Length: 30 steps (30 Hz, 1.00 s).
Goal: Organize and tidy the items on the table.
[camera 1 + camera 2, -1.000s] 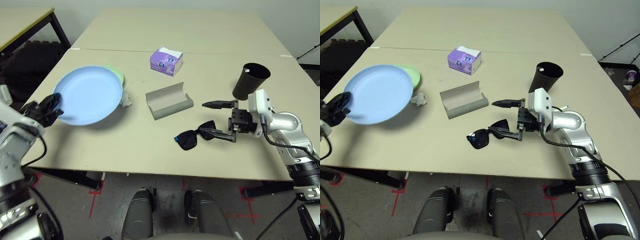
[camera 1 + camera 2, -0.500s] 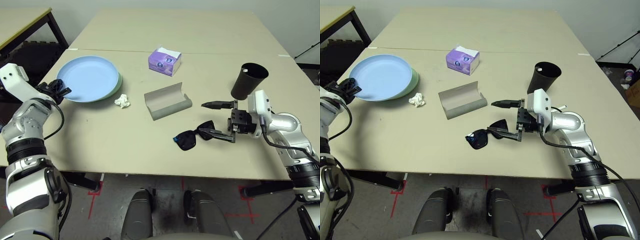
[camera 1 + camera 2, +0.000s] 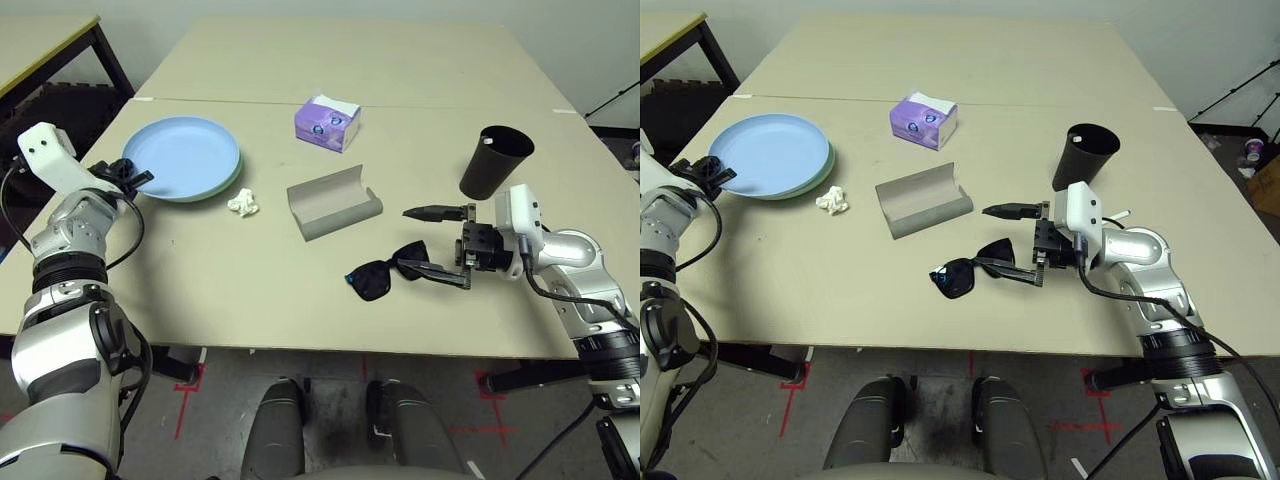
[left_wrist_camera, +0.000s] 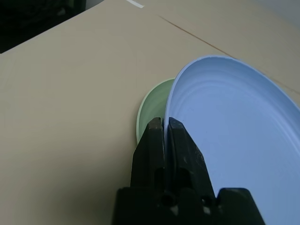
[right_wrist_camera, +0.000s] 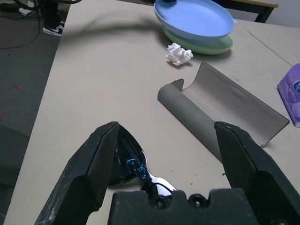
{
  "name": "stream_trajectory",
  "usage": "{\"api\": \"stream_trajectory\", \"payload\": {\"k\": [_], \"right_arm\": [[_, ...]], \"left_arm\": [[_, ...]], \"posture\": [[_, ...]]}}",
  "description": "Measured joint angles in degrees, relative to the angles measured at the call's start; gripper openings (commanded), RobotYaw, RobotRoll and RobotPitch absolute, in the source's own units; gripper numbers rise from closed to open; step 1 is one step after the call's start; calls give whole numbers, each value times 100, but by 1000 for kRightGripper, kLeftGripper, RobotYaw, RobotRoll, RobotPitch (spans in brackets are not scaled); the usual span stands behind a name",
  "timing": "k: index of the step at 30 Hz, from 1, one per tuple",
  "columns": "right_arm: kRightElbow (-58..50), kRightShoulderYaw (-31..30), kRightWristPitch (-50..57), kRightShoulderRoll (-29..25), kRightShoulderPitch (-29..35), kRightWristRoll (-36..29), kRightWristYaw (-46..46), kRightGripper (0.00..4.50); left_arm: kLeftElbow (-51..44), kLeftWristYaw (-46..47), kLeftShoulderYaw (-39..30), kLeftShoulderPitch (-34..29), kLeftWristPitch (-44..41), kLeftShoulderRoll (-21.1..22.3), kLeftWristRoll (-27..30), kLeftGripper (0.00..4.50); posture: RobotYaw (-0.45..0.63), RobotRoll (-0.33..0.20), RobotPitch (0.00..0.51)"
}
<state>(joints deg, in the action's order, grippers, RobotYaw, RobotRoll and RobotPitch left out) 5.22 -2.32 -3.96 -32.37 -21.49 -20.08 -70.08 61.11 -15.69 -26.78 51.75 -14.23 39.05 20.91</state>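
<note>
My left gripper needs to let go of the blue plate, and I need to have it sit squarely on top of the green plate [image 3: 196, 167], close to the crumpled tissue.
The blue plate [image 3: 185, 155] lies over the green plate [image 3: 237, 170] at the left of the table [image 3: 230, 290]. My left gripper [image 3: 126, 178] is shut on the blue plate's near rim [image 4: 187, 93]. A crumpled tissue [image 3: 243, 204] lies beside the plates. The grey glasses case [image 3: 335, 200] lies open at mid-table. Black sunglasses [image 3: 383, 277] rest on the table with my right gripper [image 3: 428, 241] open around their right end, one finger along a temple arm. The black cup [image 3: 492, 162] stands behind that gripper. A white pen [image 3: 1118, 215] peeks out beside the right wrist.
A purple tissue pack [image 3: 328, 122] stands behind the case, just before the table's seam. A yellow-edged, black-framed table [image 3: 45, 45] is at the far left. The right forearm [image 3: 570, 260] lies over the table's right front corner.
My left arm has carried the blue plate back, lowering it from mid-air onto the green plate. The tissue has come into full view. The right gripper has stayed put.
</note>
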Motion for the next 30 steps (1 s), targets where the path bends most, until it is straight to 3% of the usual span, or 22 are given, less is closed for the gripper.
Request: {"api": "stream_trajectory", "payload": {"k": [21,25,30], "right_arm": [[-77,0,83,-43,22,0,28,4500],[-90,0,87,-43,42,0,34,4500],[-132,0,90,-43,52,0,35,4500]], "left_arm": [[296,13,0,416,406,-31,-72,32],[302,-26,-12,443,598,-102,-67,1103],[302,-49,-11,529,681,-130,-68,3061]], "posture": [[-24,0,101],[-24,0,101],[-25,0,101]]}}
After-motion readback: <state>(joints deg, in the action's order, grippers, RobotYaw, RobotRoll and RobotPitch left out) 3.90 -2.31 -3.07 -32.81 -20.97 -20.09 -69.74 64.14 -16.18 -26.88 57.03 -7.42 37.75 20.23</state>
